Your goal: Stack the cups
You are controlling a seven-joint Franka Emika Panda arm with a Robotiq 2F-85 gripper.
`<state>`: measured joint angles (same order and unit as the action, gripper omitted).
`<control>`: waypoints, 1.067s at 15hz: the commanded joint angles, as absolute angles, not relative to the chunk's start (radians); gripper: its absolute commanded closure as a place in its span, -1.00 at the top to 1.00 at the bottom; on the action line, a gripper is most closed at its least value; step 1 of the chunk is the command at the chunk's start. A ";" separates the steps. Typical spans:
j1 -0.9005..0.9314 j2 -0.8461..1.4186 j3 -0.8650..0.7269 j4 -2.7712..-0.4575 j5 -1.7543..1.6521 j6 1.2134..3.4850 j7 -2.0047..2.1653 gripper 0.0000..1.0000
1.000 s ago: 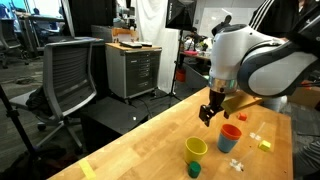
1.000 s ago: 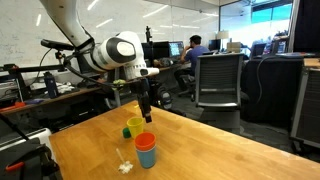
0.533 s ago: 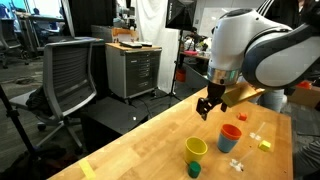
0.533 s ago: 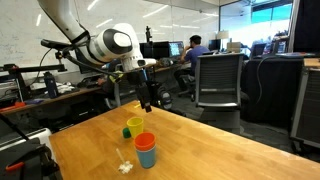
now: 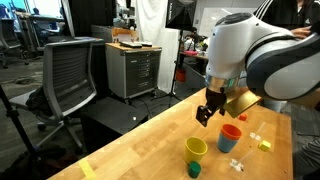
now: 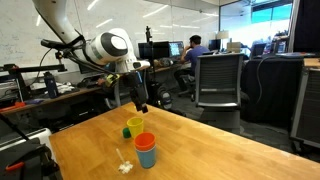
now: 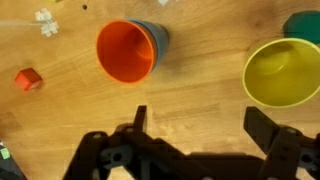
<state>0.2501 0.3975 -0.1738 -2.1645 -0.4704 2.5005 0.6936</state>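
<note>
The yellow cup's rim (image 5: 199, 139) (image 7: 250, 88), on the side away from the dark green cylinder, should be where my gripper goes next and closes.
The red cup (image 7: 125, 52) sits nested inside the blue cup (image 7: 159, 34); the pair stands upright on the wooden table in both exterior views (image 5: 231, 131) (image 6: 146, 142). Apart from it stands the yellow cup (image 5: 196, 148) (image 6: 135, 124) (image 7: 283, 72), upright and empty. My gripper (image 5: 205, 113) (image 6: 139, 103) (image 7: 200, 125) hangs open above the table, between and a little back from the cups, with nothing between its fingers. It touches neither cup.
A small dark green cylinder (image 5: 194, 170) (image 7: 303, 25) stands next to the yellow cup. A tiny yellow block (image 5: 265, 145), a small red block (image 7: 27, 79) and a white bit (image 5: 237, 163) lie near the cups. Office chairs and a cabinet (image 5: 132, 68) stand beyond the table edge.
The arm has shifted slightly sideways above the table, with a small rise. The jaws stayed open. The cups have not moved.
</note>
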 commanded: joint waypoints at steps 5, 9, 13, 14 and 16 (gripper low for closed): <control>0.313 0.449 -0.176 -2.181 -0.614 2.488 0.783 1.00; 0.306 0.480 -0.147 -2.169 -0.602 2.475 0.755 1.00; 0.270 0.485 -0.078 -2.167 -0.526 2.443 0.606 1.00; 0.266 0.486 -0.065 -2.165 -0.505 2.438 0.564 1.00; 0.272 0.492 -0.062 -2.159 -0.480 2.431 0.517 1.00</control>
<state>0.2899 0.4908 -0.0915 -2.1792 -0.5266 2.4656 0.6124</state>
